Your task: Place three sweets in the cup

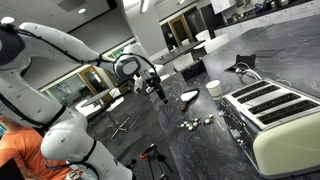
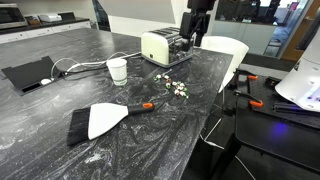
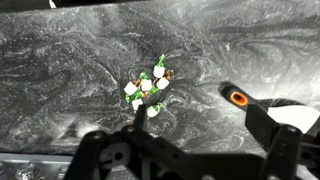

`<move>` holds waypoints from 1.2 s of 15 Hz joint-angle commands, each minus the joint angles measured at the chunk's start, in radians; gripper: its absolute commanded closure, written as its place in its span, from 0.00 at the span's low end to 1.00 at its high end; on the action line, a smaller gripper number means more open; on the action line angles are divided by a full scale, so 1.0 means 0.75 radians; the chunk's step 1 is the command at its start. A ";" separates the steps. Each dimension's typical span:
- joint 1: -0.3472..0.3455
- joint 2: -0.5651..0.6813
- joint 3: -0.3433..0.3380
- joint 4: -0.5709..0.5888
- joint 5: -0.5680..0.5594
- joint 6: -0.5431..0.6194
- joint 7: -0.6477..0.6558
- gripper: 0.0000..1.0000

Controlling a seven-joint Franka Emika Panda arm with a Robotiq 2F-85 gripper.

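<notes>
Next, the gripper lowers to the sweets beside the cream toaster to grip a sweet's orange wrapper end [image 1: 196,122].
The sweets [image 3: 148,88] are a small cluster of pale whitish-green lumps on the dark marbled counter; they also show in both exterior views [image 1: 196,122] [image 2: 173,86]. The small white cup [image 1: 214,88] [image 2: 118,70] stands upright on the counter, apart from the sweets, and is out of the wrist view. My gripper [image 3: 200,125] [image 1: 157,88] [image 2: 194,38] hangs well above the counter, open and empty. In the wrist view its left finger points near the sweets without touching them.
A cream toaster [image 1: 275,115] [image 2: 165,47] stands near the sweets. A flat white brush with black bristles and an orange-tipped handle [image 3: 236,97] [image 2: 105,120] lies on the counter. A cable [image 2: 75,68] runs behind the cup.
</notes>
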 commanded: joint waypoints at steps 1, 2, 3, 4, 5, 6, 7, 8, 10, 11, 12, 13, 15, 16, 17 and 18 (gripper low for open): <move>-0.100 0.135 0.071 -0.076 -0.267 0.299 0.352 0.00; -0.193 0.149 0.129 -0.090 -0.369 0.333 0.462 0.00; -0.064 0.116 0.037 -0.067 -0.256 0.252 0.313 0.00; -0.078 0.142 0.041 -0.075 -0.292 0.273 0.350 0.00; -0.071 0.148 0.033 -0.074 -0.287 0.272 0.341 0.00; -0.067 0.147 0.031 -0.071 -0.285 0.272 0.340 0.00; -0.066 0.143 0.032 -0.070 -0.285 0.272 0.340 0.00; -0.063 0.140 0.033 -0.069 -0.284 0.272 0.340 0.00; -0.078 0.248 0.033 -0.011 -0.305 0.298 0.405 0.00; -0.086 0.283 0.030 0.004 -0.329 0.317 0.446 0.00; -0.083 0.333 0.016 0.029 -0.324 0.337 0.463 0.00; -0.077 0.380 -0.001 0.052 -0.320 0.359 0.477 0.00; -0.060 0.479 -0.044 0.108 -0.304 0.409 0.483 0.00; -0.049 0.529 -0.073 0.137 -0.322 0.436 0.507 0.00; -0.033 0.574 -0.099 0.165 -0.309 0.455 0.510 0.00; -0.012 0.618 -0.132 0.193 -0.308 0.469 0.517 0.00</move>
